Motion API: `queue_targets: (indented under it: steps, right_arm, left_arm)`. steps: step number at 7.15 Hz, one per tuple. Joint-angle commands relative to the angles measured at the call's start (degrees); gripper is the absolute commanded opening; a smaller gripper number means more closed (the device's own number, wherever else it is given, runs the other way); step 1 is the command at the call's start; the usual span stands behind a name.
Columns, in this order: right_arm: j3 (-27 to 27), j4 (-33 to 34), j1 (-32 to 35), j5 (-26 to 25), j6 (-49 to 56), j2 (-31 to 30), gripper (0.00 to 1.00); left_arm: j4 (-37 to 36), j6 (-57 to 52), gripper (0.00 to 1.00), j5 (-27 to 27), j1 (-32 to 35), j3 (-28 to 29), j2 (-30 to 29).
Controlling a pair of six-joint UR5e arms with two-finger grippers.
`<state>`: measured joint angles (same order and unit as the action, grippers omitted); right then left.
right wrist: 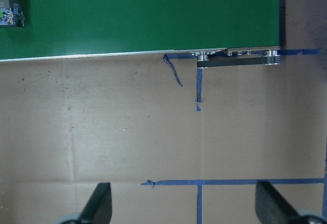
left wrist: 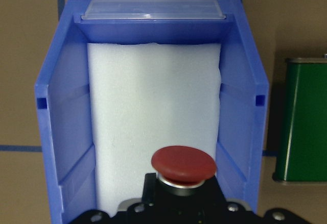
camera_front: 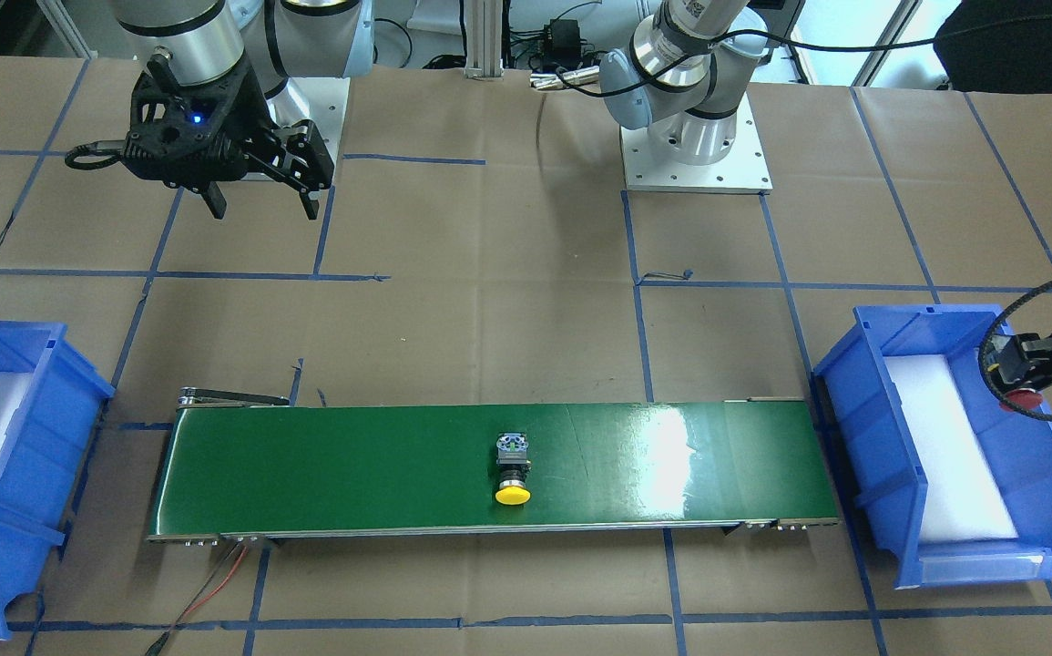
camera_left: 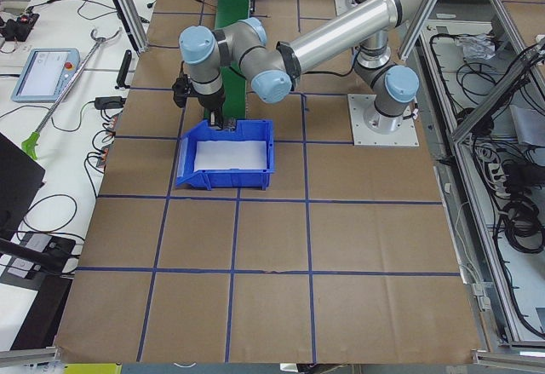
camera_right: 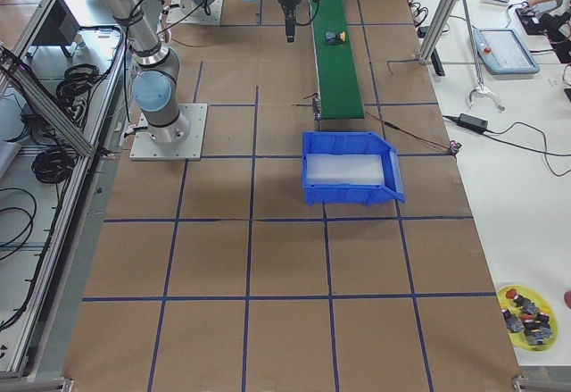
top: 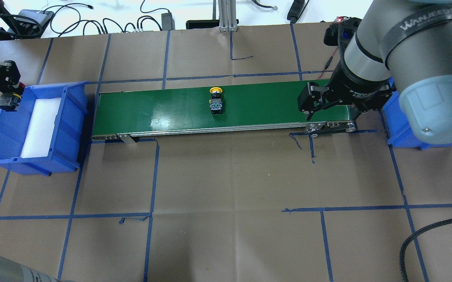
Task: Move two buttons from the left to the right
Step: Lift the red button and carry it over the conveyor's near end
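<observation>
My left gripper needs to release the red button on the green conveyor belt's end point(camera_front: 754, 457) beside the blue bin below it.
The red button point(left wrist: 184, 165) is clamped in my left gripper point(camera_front: 1022, 387), red cap forward. It hangs above the outer side of the blue bin point(camera_front: 863, 428) with white foam point(left wrist: 153, 112) at the belt's left end. The yellow button point(top: 215, 102) lies on its side at the middle of the green conveyor belt point(top: 151, 109), also seen as the yellow button point(camera_front: 513, 474). My right gripper point(top: 332, 114) hovers open and empty, high over the table by the belt's right end; its fingers point(right wrist: 99, 203) stand wide apart.
A second blue bin point(camera_front: 25, 392) with foam sits at the belt's right end, partly under my right arm point(top: 406, 58). Red and black wires point(camera_front: 216, 583) trail from the belt. A yellow dish point(camera_right: 526, 316) with several parts sits far off.
</observation>
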<state>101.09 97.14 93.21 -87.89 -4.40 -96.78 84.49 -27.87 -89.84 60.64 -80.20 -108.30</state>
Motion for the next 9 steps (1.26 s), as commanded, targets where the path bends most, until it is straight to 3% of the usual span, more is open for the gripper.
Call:
queue_targets:
  steps: [1,5,9]
  right_arm:
    - [0.2,0.1,0.0,0.0,0.0,0.0,1.0]
    - [0.2,0.1,0.0,0.0,0.0,0.0,1.0]
    - [0.3,0.1,0.0,0.1,0.0,0.1,1.0]
  left_arm:
    - [0.8,2.9,0.01,0.2,3.5,-0.6,0.4]
    - [-0.5,18.7,0.01,0.4,16.5,-0.7,-1.5]
    - [-3.7,20.0,0.0,0.4,18.6,-2.6,-5.6]
